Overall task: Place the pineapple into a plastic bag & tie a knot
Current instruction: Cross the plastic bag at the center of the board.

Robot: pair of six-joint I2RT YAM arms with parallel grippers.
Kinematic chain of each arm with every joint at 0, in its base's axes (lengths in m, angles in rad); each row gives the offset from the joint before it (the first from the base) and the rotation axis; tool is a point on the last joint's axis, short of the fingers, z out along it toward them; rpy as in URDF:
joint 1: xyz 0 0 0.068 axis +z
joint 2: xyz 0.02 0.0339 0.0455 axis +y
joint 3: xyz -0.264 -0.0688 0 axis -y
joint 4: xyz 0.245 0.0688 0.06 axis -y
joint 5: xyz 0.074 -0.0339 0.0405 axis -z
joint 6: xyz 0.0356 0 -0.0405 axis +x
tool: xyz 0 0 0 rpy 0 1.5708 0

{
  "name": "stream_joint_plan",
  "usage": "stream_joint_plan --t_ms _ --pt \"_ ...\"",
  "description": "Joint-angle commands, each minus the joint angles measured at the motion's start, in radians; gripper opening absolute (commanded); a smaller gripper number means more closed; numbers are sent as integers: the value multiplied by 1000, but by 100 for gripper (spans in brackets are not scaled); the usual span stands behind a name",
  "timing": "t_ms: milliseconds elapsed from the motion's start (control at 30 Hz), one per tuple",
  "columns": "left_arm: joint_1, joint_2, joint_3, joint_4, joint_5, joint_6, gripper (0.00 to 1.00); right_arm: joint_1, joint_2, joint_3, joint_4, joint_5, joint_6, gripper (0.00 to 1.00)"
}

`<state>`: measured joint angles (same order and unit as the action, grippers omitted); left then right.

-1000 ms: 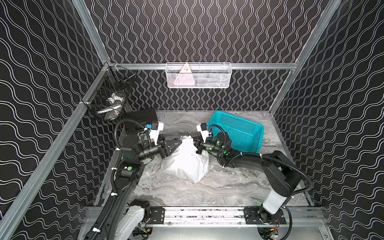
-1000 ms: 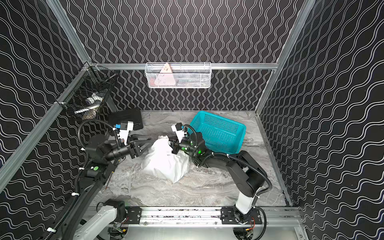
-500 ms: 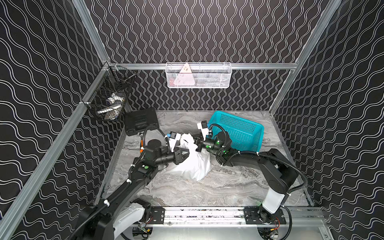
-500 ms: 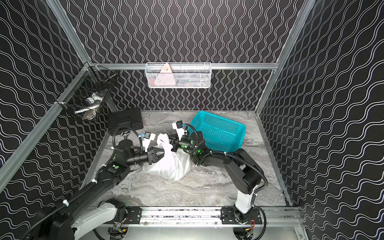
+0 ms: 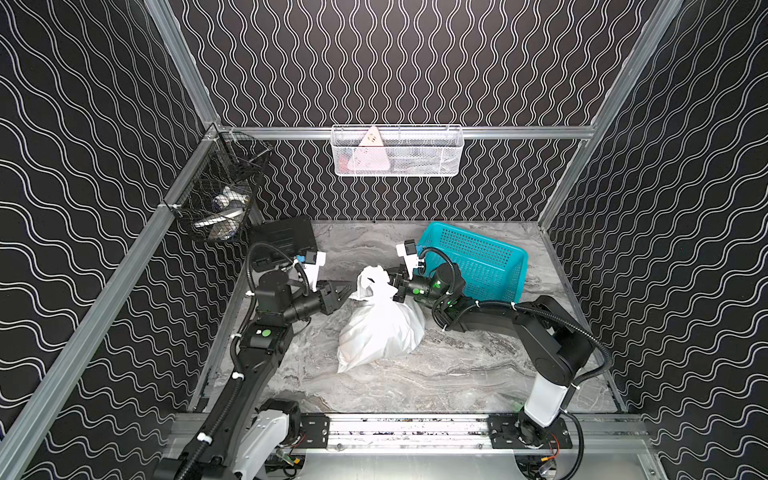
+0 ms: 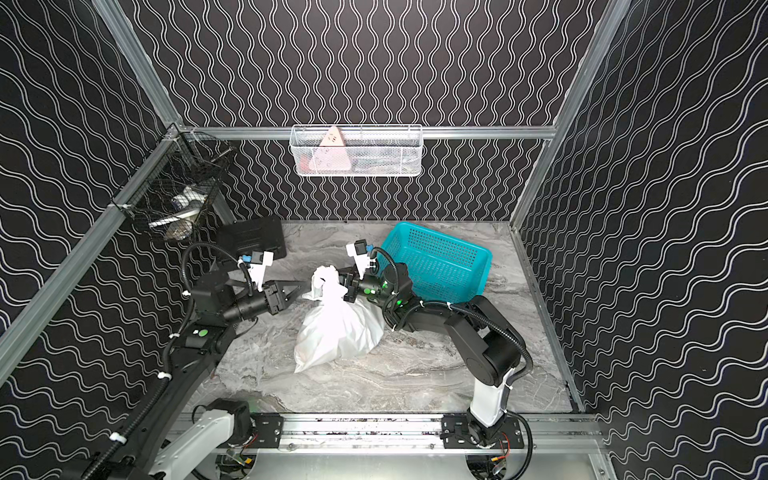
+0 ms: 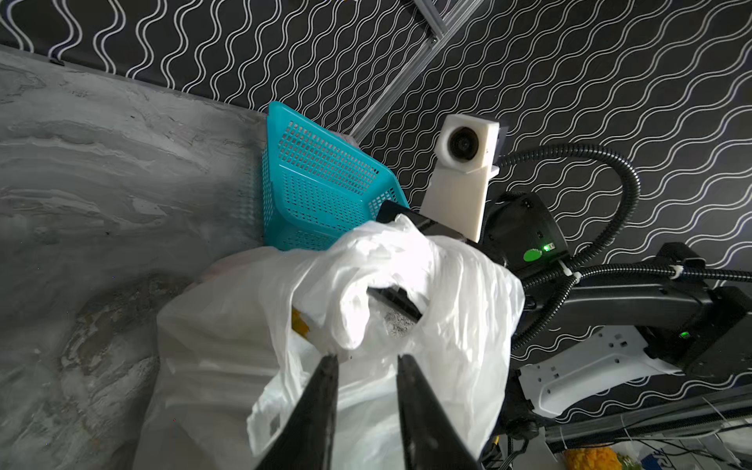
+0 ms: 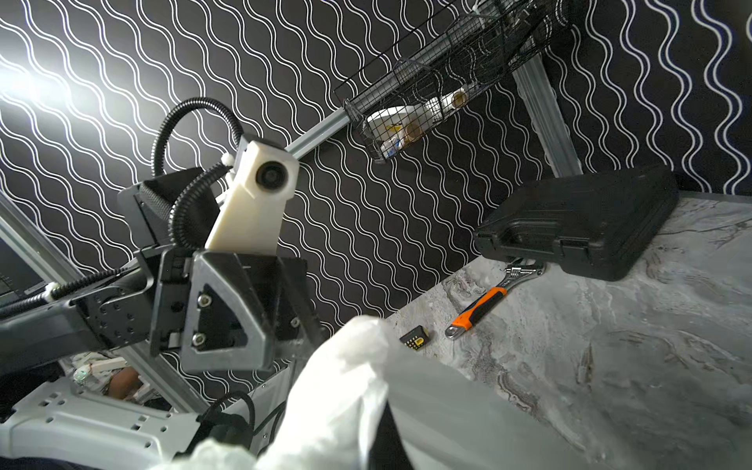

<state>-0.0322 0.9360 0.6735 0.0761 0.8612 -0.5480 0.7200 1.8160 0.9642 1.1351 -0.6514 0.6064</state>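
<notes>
The open fingers of my left gripper reach only the edge of the bunched handles, so my left gripper needs to move in and grip the plastic nearer my right gripper (image 5: 372, 288).
The white plastic bag (image 5: 380, 328) lies bulging in the middle of the table in both top views, its handles bunched and twisted at the top (image 5: 371, 279); whether they form a knot I cannot tell. A small yellow patch (image 7: 299, 322) shows at the bag's mouth; the pineapple is otherwise hidden. My left gripper (image 5: 352, 287) (image 7: 366, 359) points at the bunch from the left, open, its tips just at the plastic with nothing between them. From the right, my right gripper (image 5: 391, 283) is shut on the bag's handle, the plastic draped over its jaws (image 8: 346, 407).
A teal basket (image 5: 478, 266) stands tilted behind the right wrist. A black case (image 5: 284, 237) sits at the back left, with an orange-handled wrench (image 8: 484, 303) and a small black and yellow piece (image 8: 415, 337) beside it. Wire baskets (image 5: 397, 151) hang on the walls.
The left arm reached in to the bag's top half a second ago and has drawn back to the left; its jaws now stand apart. The right gripper kept its hold on the bag.
</notes>
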Motion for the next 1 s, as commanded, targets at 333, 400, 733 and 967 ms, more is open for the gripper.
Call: stream_joint_plan --t_ms 333,400,733,967 --pt "-69 172 16 186 88 -58 48 2 -15 11 57 -16 6 0" --pt "-89 211 36 192 85 -44 44 2 -19 7 56 -17 7 0" --pt "-91 267 87 214 113 -21 15 1 -39 -1 11 -22 -10 0" --pt "-86 269 105 122 160 61 0 -21 -126 -52 -127 64 -51 40"
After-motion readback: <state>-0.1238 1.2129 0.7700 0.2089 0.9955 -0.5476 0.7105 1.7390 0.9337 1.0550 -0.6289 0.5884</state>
